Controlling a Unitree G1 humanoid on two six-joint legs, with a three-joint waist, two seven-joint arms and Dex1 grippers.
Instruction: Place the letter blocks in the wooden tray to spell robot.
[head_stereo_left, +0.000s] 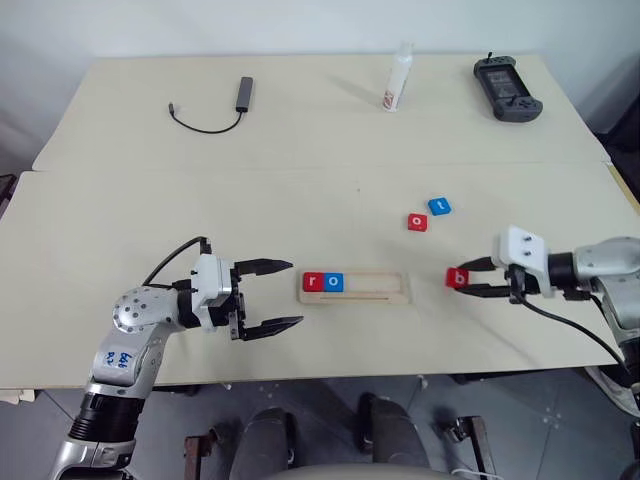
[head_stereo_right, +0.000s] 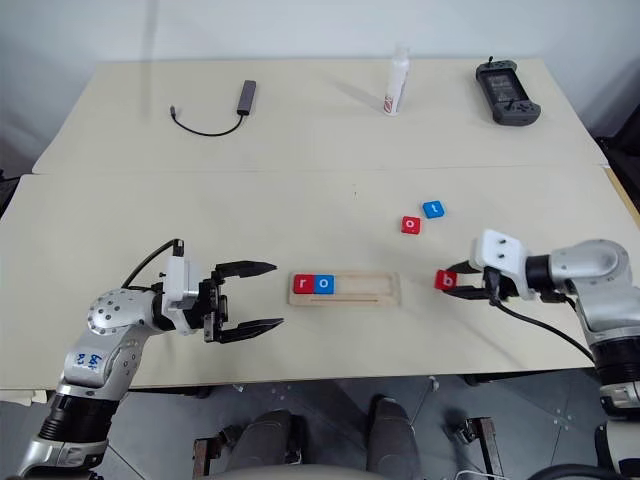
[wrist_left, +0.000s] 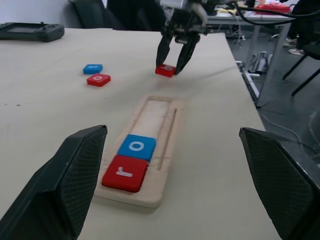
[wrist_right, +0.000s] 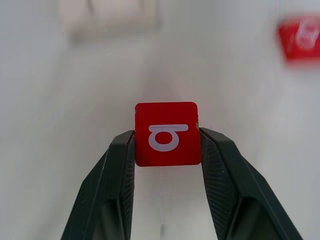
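Observation:
Next, my right gripper lets go of the red "b" block in the wooden tray, snug (head_stereo_left: 354, 283) against the blue "o" block.
The wooden tray (head_stereo_left: 380, 287) lies near the table's front edge, with a red "r" block (head_stereo_left: 313, 282) and a blue "o" block (head_stereo_left: 334, 282) at its left end. A red "o" block (head_stereo_left: 417, 222) and a blue "t" block (head_stereo_left: 439, 206) lie loose behind and to the right of it. Just right of the tray, the red "b" block (wrist_right: 166, 133) is held up off the table with my right gripper (head_stereo_left: 470, 279) shut on it, a finger against each side. My left gripper (head_stereo_left: 295, 294) stands open and empty left of the tray, pointing at it.
At the back of the table are a black cable with an adapter (head_stereo_left: 243, 95), a white bottle (head_stereo_left: 398, 80) and a black handheld controller (head_stereo_left: 507, 88). A seam (head_stereo_left: 300, 167) runs across the tabletop behind the blocks.

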